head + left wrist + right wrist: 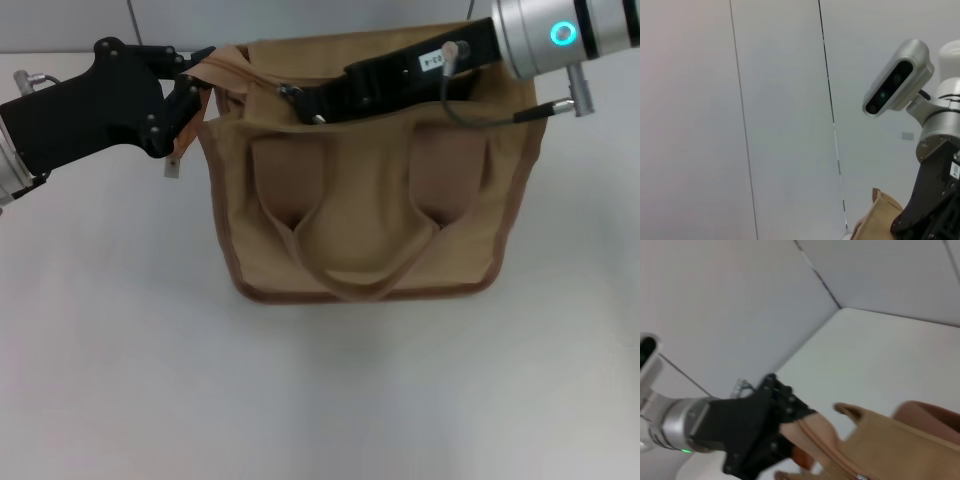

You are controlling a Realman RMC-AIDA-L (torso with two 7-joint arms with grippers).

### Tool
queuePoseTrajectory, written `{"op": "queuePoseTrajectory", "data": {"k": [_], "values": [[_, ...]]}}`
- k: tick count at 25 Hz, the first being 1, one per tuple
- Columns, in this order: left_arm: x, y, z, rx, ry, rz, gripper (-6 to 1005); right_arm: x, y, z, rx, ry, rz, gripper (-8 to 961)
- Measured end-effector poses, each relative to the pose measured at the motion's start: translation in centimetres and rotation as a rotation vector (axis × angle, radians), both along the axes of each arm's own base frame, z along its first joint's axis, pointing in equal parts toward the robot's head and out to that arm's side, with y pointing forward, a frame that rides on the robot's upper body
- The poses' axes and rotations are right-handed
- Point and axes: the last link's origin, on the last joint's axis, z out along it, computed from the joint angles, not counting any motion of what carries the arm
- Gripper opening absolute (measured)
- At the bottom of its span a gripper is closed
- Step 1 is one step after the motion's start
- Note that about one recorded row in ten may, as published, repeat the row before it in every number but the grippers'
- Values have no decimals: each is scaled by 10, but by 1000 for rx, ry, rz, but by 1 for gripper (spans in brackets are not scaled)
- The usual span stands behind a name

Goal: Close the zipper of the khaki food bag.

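Observation:
My right gripper is going to release the silver pull tab at the zipper's far end (479, 88), on the opposite side from my left gripper.
The khaki food bag (370, 200) stands upright mid-table, its strap handles hanging down the front. My left gripper (192, 88) is shut on the zipper's loose end strip (215, 70) at the bag's top left corner; the right wrist view shows its black fingers (782, 412) clamped on that fabric. My right gripper (303, 103) lies across the bag's top from the right, its fingers pinched together at a small silver pull tab (291, 93) near the left end. Most of the zipper is hidden beneath it; a stretch of the zipper (822, 450) shows in the right wrist view.
The white table (320, 390) extends in front of the bag and to both sides. A pale panelled wall (780, 100) stands close behind. A small white tag (172, 166) hangs under the left gripper. The right arm's wrist camera (895, 80) shows in the left wrist view.

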Motion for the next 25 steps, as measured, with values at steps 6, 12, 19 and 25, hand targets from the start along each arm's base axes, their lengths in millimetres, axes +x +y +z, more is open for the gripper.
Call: {"op": "queuePoseTrajectory", "data": {"k": [6,12,19,25], "values": [[1,1,4,8,-19,6,29,36,-8,42,116,-35,-82,-1],[1,1,4,8,-20,6,29,68,-19,82,203,-36,-166,0],[1,1,2,3,-26,8,41,93,-44,115,217,91,-125,2],[2,1,2,2,-27,10,56,112,-74,126,257,380,98,66]]}}
